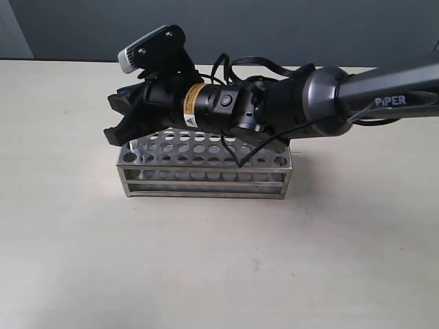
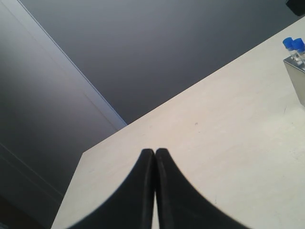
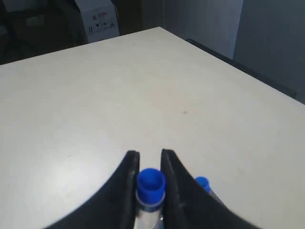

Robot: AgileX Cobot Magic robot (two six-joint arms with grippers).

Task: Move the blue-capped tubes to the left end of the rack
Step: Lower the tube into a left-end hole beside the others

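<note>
I should release the blue-capped tube from my right gripper in the steel rack's end column (image 1: 136,152), close to the front edge of the rack.
The steel rack (image 1: 206,179) stands mid-table in the exterior view. My right arm reaches across it from the right, and my right gripper (image 1: 118,118) hangs over the rack's left end. In the right wrist view the right gripper (image 3: 149,155) is shut on a blue-capped tube (image 3: 151,182), held just under its cap. A second blue cap (image 3: 202,183) shows beside one finger. A bit of blue (image 1: 125,90) peeks out behind the gripper. My left gripper (image 2: 155,151) is shut and empty above bare table, with two blue caps (image 2: 292,44) and a rack corner (image 2: 297,76) far off.
The pale table (image 1: 219,260) stretches around the rack on all sides. A dark wall (image 1: 274,27) runs behind its far edge. A white box (image 3: 97,19) sits beyond the table in the right wrist view.
</note>
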